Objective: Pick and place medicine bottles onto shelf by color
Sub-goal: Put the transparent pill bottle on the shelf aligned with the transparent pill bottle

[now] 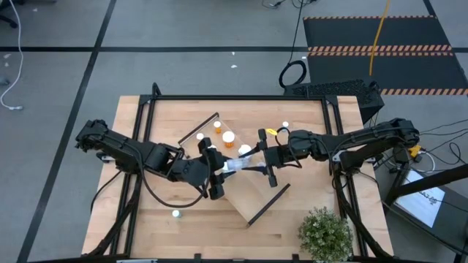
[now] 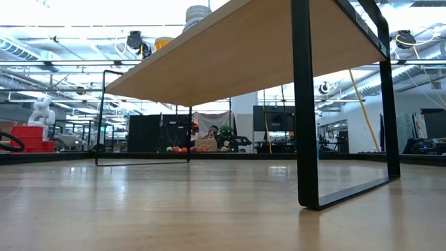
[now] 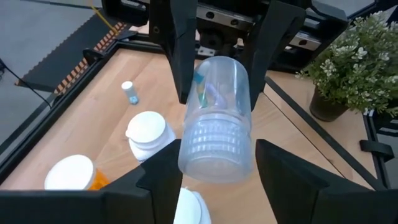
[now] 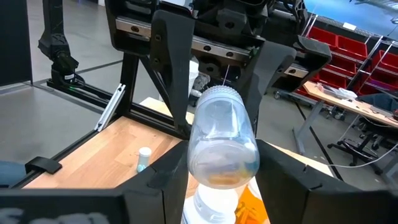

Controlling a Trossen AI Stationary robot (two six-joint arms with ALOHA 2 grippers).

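The clear bottle is lying level with its base in my right gripper, so next my left gripper takes the cap (image 3: pixel 216 148) and turns the bottle upright to regrasp it.
A clear medicine bottle (image 1: pixel 238 165) with a ribbed pale cap lies level in the air over the shelf (image 1: pixel 252 186), between my two grippers. My right gripper (image 1: pixel 257 159) is shut on its base end. My left gripper (image 1: pixel 221 170) faces it, open, its fingers (image 3: pixel 163 177) close on either side of the cap (image 3: pixel 214 152). On the shelf's far-left end stand two orange bottles (image 1: pixel 229 139) (image 1: pixel 218 126) and white-capped ones (image 1: pixel 245 150). In the low view the shelf's underside (image 2: pixel 237 49) shows, with an orange bottle and a pale one above its edge. My right gripper pinches the clear bottle's body near its base (image 4: pixel 198 146) between its two fingers (image 4: pixel 166 177). It comes level from the table's right side, along the bottle. The bottle lies level, lifted clear of the shelf, its cap pointing at my left gripper. My left gripper: I cannot tell whether its fingers touch the cap.
A small bottle (image 1: pixel 175 214) stands on the table near the front left, another (image 1: pixel 285 126) at the far right of the shelf. A potted plant (image 1: pixel 324 234) stands at the front right corner. The shelf lies diagonally, with dark open-frame legs at its ends (image 1: pixel 268 204).
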